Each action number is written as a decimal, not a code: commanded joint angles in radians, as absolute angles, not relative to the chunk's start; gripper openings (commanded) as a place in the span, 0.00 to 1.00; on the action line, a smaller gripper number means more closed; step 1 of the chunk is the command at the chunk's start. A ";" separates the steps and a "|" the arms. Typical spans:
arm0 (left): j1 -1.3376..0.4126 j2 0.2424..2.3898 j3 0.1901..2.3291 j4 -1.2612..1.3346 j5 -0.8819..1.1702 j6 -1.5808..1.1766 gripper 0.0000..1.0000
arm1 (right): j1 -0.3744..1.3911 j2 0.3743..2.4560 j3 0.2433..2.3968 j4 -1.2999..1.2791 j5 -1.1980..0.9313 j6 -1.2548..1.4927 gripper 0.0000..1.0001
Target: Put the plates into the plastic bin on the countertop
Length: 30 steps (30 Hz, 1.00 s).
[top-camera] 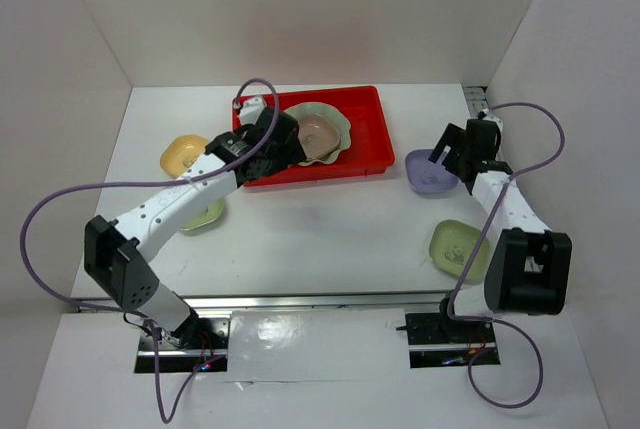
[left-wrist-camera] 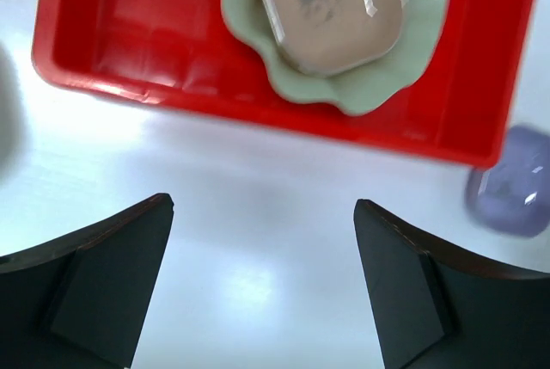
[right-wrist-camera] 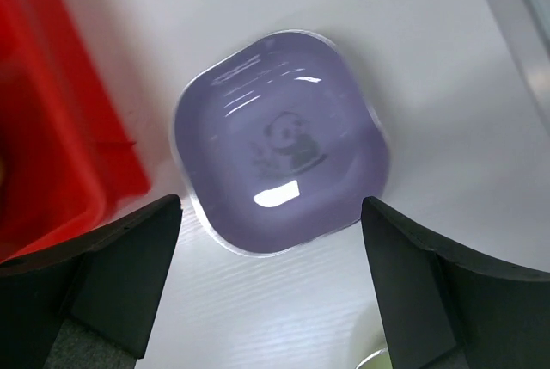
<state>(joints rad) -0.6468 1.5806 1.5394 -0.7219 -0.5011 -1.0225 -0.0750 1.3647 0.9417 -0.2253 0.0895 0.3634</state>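
Note:
Next, I close my right gripper on the lavender dish's outer edge (top-camera: 457,183) (right-wrist-camera: 384,168), on the side that faces away from the red plastic bin.
The red plastic bin (top-camera: 368,144) stands at the back centre of the white countertop (top-camera: 320,229). In it lies the large pale green scalloped dish (top-camera: 343,117) with the pink dish (top-camera: 318,134) on top; both show in the left wrist view, green (left-wrist-camera: 369,94) and pink (left-wrist-camera: 331,12). My left gripper (top-camera: 288,149) is open and empty at the bin's front left rim (left-wrist-camera: 129,85); in its own view (left-wrist-camera: 263,206) the jaws stand over bare counter. My right gripper (top-camera: 447,156) is open and empty just above the lavender dish (top-camera: 430,174), near its front edge (right-wrist-camera: 279,141).
A yellow dish (top-camera: 183,153) lies left of the bin. One light green dish (top-camera: 207,215) lies partly under my left arm. Another light green dish (top-camera: 460,249) lies at the right near my right arm. White walls close in the sides and back.

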 commanded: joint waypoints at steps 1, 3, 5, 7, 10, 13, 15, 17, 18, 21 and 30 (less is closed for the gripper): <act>-0.652 1.514 1.437 -0.724 -0.437 -0.939 1.00 | -0.120 1.423 0.966 -0.120 0.057 0.304 0.92; -0.661 1.473 1.382 -0.724 -0.414 -0.907 1.00 | -0.167 1.465 0.999 -0.129 0.057 0.304 0.92; -0.661 1.450 1.341 -0.713 -0.405 -0.884 1.00 | -0.190 1.517 1.008 -0.140 0.048 0.304 0.92; -0.661 1.440 1.330 -0.713 -0.405 -0.844 1.00 | -0.190 1.555 1.008 -0.127 0.060 0.293 0.92; -0.670 1.405 1.312 -0.758 -0.379 -0.833 1.00 | -0.190 1.600 1.034 -0.140 0.109 0.284 0.91; -0.693 1.352 1.269 -0.758 -0.339 -0.824 1.00 | -0.190 1.652 1.043 -0.140 0.146 0.284 0.90; -0.693 1.293 1.250 -0.758 -0.328 -0.815 1.00 | -0.190 1.686 1.043 -0.150 0.173 0.294 0.86; -0.693 1.231 1.250 -0.775 -0.351 -0.815 1.00 | -0.190 1.713 1.043 -0.150 0.192 0.295 0.80; -0.693 1.211 1.250 -0.791 -0.377 -0.804 1.00 | -0.190 1.723 1.043 -0.150 0.204 0.307 0.79; -0.693 1.148 1.275 -0.834 -0.429 -0.784 1.00 | -0.190 1.743 1.034 -0.160 0.224 0.325 0.67; -0.634 1.091 1.285 -0.865 -0.456 -0.773 1.00 | -0.190 1.772 1.023 -0.195 0.265 0.353 0.29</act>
